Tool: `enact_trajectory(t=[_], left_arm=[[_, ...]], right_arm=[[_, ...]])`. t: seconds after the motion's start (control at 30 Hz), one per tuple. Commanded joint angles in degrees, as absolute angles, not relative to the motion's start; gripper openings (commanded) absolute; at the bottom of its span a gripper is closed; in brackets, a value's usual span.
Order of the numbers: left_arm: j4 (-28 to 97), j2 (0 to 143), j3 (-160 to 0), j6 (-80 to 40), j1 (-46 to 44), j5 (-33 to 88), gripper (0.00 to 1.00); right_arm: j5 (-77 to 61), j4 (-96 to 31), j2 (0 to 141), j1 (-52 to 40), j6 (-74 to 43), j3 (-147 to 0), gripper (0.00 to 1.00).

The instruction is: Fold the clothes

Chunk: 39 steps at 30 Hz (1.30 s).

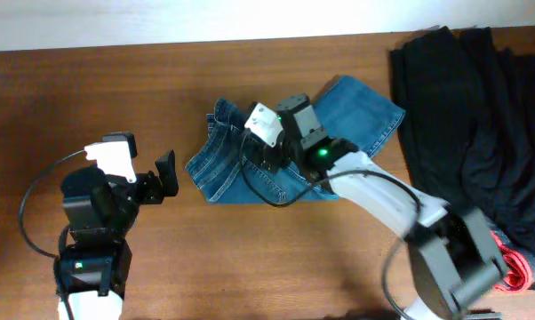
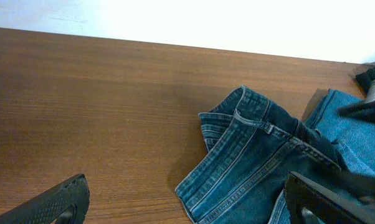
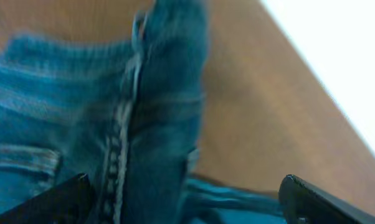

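Note:
Next, I take the jeans' raised fold (image 3: pixel 167 78) with my right gripper, as the waist part of the jeans lies bunched, and pull it open toward the near edge before folding.
The blue denim jeans (image 1: pixel 356 116) lie bunched and partly folded at the table's middle, waistband toward the left. My right gripper (image 1: pixel 260 153) hovers over their left part. In the right wrist view its fingers (image 3: pixel 184 202) are wide open, with a raised fold of the jeans (image 3: pixel 162 93) between and below them, blurred. My left gripper (image 1: pixel 165 173) is open and empty just left of the jeans. In the left wrist view its fingers (image 2: pixel 187 211) frame the jeans' waistband edge (image 2: pixel 250 155).
A pile of black garments (image 1: pixel 472 116) covers the table's right side. A small red-pink item (image 1: pixel 516 271) lies at the lower right by the right arm's base. Bare wooden table (image 1: pixel 90 89) stretches left and behind.

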<state>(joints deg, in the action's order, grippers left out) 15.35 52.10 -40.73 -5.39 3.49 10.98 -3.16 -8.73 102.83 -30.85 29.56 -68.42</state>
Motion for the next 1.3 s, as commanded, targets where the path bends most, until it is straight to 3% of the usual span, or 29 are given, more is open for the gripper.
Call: enact_trajectory(t=[0.0, 0.03, 0.07, 0.13, 0.17, 0.27, 0.3, 0.5, 0.6, 0.67, 0.7, 0.83, 1.03, 1.2, 1.27], left_arm=[[15.27, 52.07, -41.67, -4.29, 3.25, 11.81, 0.99], [15.25, 52.07, -41.67, -4.29, 3.25, 11.81, 0.99], [15.27, 52.07, -41.67, -4.29, 3.25, 11.81, 0.99], [15.27, 52.07, -41.67, -4.29, 3.25, 11.81, 0.99], [15.27, 52.07, -41.67, -4.29, 3.25, 11.81, 0.99], [15.2, 52.07, -41.67, -4.29, 3.25, 11.79, 0.99], [15.22, 52.07, -41.67, -4.29, 3.25, 11.79, 0.99], [15.22, 52.07, -41.67, -4.27, 3.25, 11.79, 0.99], [15.2, 52.07, -41.67, -4.27, 3.25, 11.81, 0.99], [15.22, 52.07, -41.67, -4.29, 3.25, 11.81, 0.99], [15.22, 52.07, -41.67, -4.29, 3.25, 11.81, 0.99], [15.2, 52.07, -41.67, -4.29, 3.25, 11.81, 0.99], [15.25, 52.07, -41.67, -4.29, 3.25, 18.52, 0.99], [18.31, 52.07, -41.67, -4.32, 3.25, 23.81, 0.99], [19.2, 52.07, -41.67, -4.29, 3.25, 23.81, 0.99]], right_arm=[[-9.23, -7.16, 108.14, -31.22, 30.24, -68.49, 0.99], [-10.39, -7.31, 108.92, -31.27, 30.17, -68.49, 1.0], [-11.27, -8.05, 109.19, -31.48, 30.17, -68.49, 0.94], [-12.03, -10.26, 108.36, -32.21, 30.09, -68.51, 0.7], [-12.03, -10.83, 107.7, -32.47, 30.0, -68.51, 0.64], [-11.42, -14.24, 101.14, -34.0, 29.5, -68.64, 0.08], [-11.42, -15.51, 98.15, -34.57, 28.84, -68.77, 0.04], [-16.01, -28.82, 85.86, -39.77, 24.53, -68.82, 0.05], [-21.26, -39.86, 85.3, -43.09, 24.53, -68.79, 0.17], [-22.72, -49.04, 86.85, -46.26, 24.56, -68.64, 0.37], [-22.68, -51.24, 87.33, -47.03, 24.56, -68.64, 0.38], [-20.53, -59.05, 89.58, -48.64, 24.56, -68.64, 0.39], [-15.84, -59.27, 89.62, -48.64, 24.58, -68.64, 0.38], [-15.79, -57.8, 89.62, -48.64, 24.58, -68.64, 0.31], [-15.79, -55.51, 89.62, -48.64, 24.56, -68.64, 0.36]])
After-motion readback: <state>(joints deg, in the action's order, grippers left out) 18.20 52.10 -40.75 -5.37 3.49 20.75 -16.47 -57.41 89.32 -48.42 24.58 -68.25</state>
